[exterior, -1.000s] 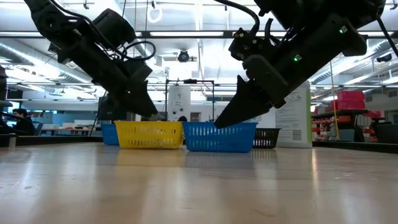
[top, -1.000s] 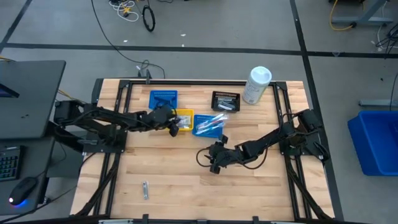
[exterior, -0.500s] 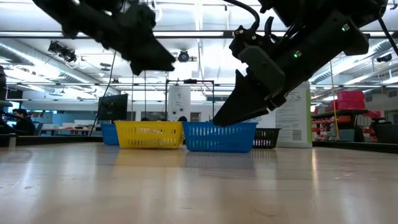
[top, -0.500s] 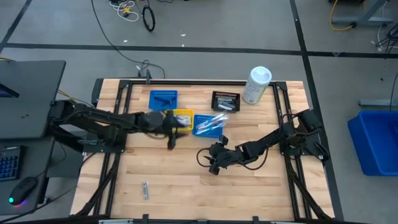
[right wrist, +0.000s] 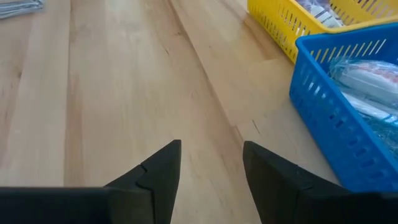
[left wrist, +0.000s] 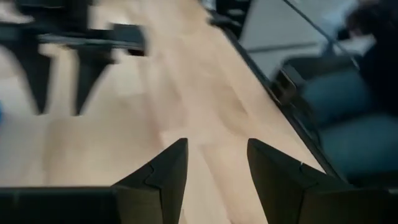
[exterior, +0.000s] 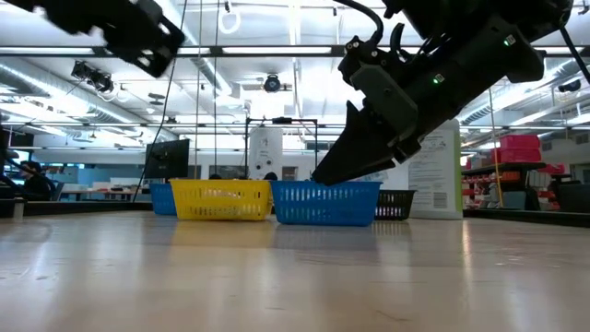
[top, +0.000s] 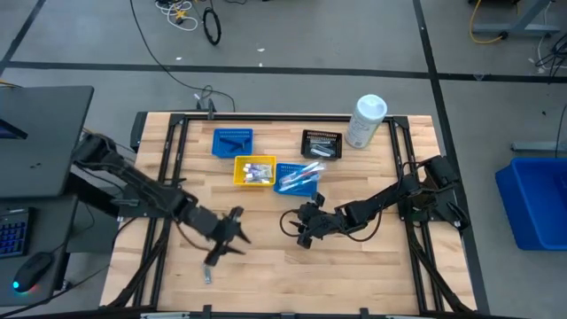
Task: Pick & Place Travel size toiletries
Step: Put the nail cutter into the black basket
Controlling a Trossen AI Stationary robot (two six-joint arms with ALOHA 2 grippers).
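Observation:
Next, the left gripper grasps the small silvery packet's middle (top: 207, 275) near the table's near edge.
One small silvery packet (top: 206, 270) lies flat on the bare wood near the table's near edge; it also shows in the right wrist view as the silvery packet (right wrist: 18, 6). My left gripper (top: 232, 232) hovers open just beyond it, above the table (left wrist: 217, 155). My right gripper (top: 297, 226) is open and low over the table's middle (right wrist: 211, 155), near the blue bin (right wrist: 348, 112). Other toiletries lie in the yellow bin (top: 254, 170), the blue bin (top: 298, 177) and the black bin (top: 322, 143).
A second blue bin (top: 233, 141) sits at the far left of the row. The large white canister (top: 366, 121) stands at the far right corner. Bare wood lies between the bins and the near edge. Dark frame rails (top: 168, 177) run along both sides.
My left gripper has left the yellow bin, risen, and swung toward the table's near edge, ending close to the silvery packet. The right arm has kept still. No item on the table has moved.

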